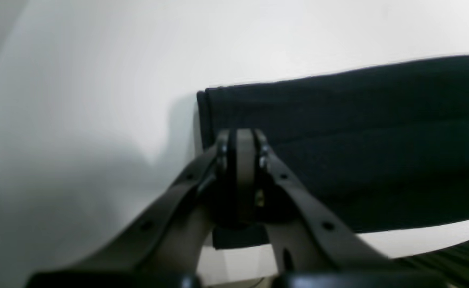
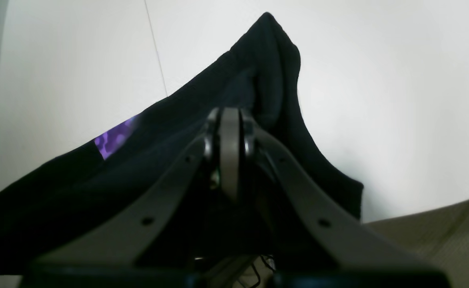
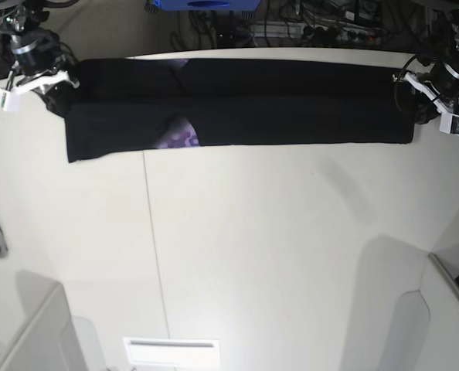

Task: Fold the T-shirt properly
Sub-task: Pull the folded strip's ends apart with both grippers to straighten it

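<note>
Next, I let go of the T-shirt's edge with my right gripper well short of the strip's far corner [image 3: 88, 86], at the end that is nearer the purple print.
The black T-shirt [image 3: 291, 108] lies folded into a long strip across the far side of the white table [image 3: 253, 247]. A purple print [image 3: 179, 139] shows at a fold. At the strip's right end my left gripper [image 3: 416, 108] is shut on the cloth edge. In the left wrist view its closed fingertips [image 1: 240, 134] pinch the T-shirt [image 1: 358, 140] just inside that end. My right gripper [image 3: 59, 94] is shut on the strip's left end. The right wrist view shows the T-shirt [image 2: 58, 200] bunched up into a peak around the gripper [image 2: 230, 114], with purple print [image 2: 114, 140] beside it.
Cables and a blue object [image 3: 202, 4] crowd the area behind the table's far edge. A thin seam [image 3: 148, 232] runs down the table. Grey panels stand at the near left [image 3: 28, 332] and near right [image 3: 446, 309] corners. A white plate [image 3: 171, 352] lies at the front edge.
</note>
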`<state>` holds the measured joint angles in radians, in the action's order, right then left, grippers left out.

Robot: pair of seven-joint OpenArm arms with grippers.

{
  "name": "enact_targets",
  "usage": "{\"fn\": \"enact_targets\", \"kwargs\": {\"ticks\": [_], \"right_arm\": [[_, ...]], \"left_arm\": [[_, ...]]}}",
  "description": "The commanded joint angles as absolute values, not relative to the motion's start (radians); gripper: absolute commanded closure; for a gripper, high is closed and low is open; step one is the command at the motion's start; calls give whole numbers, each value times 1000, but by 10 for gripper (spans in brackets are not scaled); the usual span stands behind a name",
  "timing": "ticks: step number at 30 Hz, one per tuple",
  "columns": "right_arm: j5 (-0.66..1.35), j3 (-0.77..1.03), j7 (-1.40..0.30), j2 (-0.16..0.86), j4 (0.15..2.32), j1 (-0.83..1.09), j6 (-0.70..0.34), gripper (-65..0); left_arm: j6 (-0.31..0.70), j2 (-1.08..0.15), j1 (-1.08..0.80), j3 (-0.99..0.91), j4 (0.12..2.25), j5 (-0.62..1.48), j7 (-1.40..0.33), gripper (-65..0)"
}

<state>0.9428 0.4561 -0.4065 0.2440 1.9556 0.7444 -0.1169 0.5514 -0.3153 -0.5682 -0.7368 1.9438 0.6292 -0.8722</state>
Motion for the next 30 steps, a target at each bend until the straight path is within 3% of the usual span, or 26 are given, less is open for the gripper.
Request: {"fn": "enact_targets", "kwargs": {"ticks": [1, 25, 30], "right_arm": [[949, 456, -410, 245, 1963, 750, -130, 0], [949, 441, -487, 237, 1845, 725, -130, 0], [949, 450, -483, 237, 1845, 728, -130, -221]], "left_arm": [[553, -329, -570, -745, 1956, 631, -852, 0], [550, -329, -573, -746, 1940, 630, -852, 0], [550, -329, -573, -763, 1942, 630, -852, -293]]}}
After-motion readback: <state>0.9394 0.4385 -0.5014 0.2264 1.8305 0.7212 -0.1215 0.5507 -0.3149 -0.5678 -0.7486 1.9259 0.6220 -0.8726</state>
